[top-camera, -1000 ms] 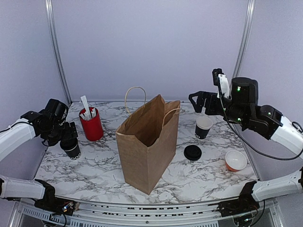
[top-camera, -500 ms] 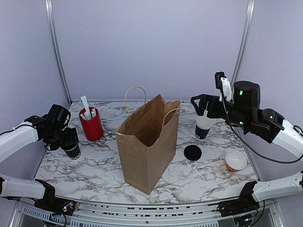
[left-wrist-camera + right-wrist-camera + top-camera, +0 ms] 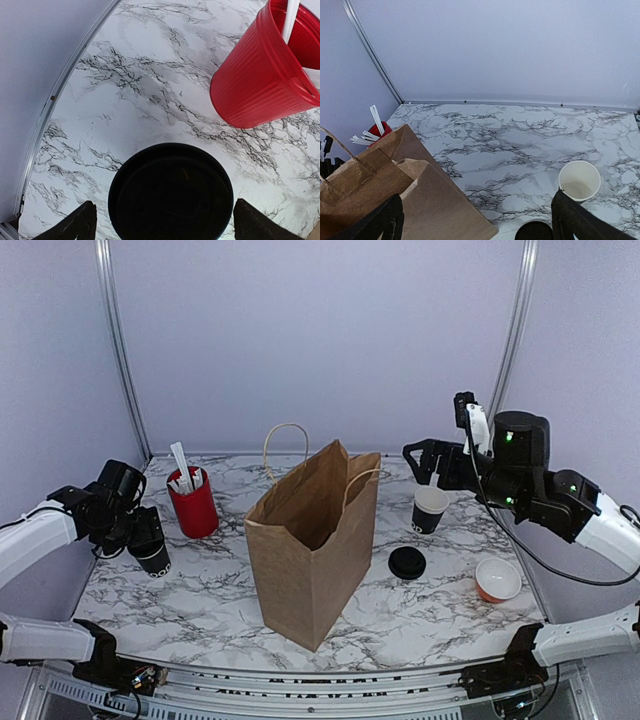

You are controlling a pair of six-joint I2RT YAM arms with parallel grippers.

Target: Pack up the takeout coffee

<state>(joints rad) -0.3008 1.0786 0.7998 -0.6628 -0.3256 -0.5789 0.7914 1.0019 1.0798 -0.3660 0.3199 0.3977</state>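
I will next bring my right gripper over to the brown paper bag's lower side [image 3: 356,570], the one facing the loose black lid, and close it there.
The takeout coffee [image 3: 154,559], a small black cup with a black lid, stands at the table's left edge. My left gripper [image 3: 146,536] is lowered over it. In the left wrist view the lid [image 3: 171,195] fills the space between the two fingertips [image 3: 80,225]. A thin gap shows on the left side, and the right tip is almost at the rim. The left gripper [image 3: 167,220] is open and straddles the cup. My right gripper [image 3: 421,461] hovers open and empty above the right half of the table, seen also in its own view [image 3: 480,220].
An open brown paper bag [image 3: 312,545] stands mid-table. A red cup [image 3: 192,506] holding white stirrers is just right of the coffee. On the right are an uncovered black cup with a white inside [image 3: 430,508], a loose black lid [image 3: 407,562] and a small orange bowl [image 3: 497,580].
My left arm has sunk a little round the lidded cup and its jaws have narrowed slightly. My right arm shifted slightly to the right, then held still.
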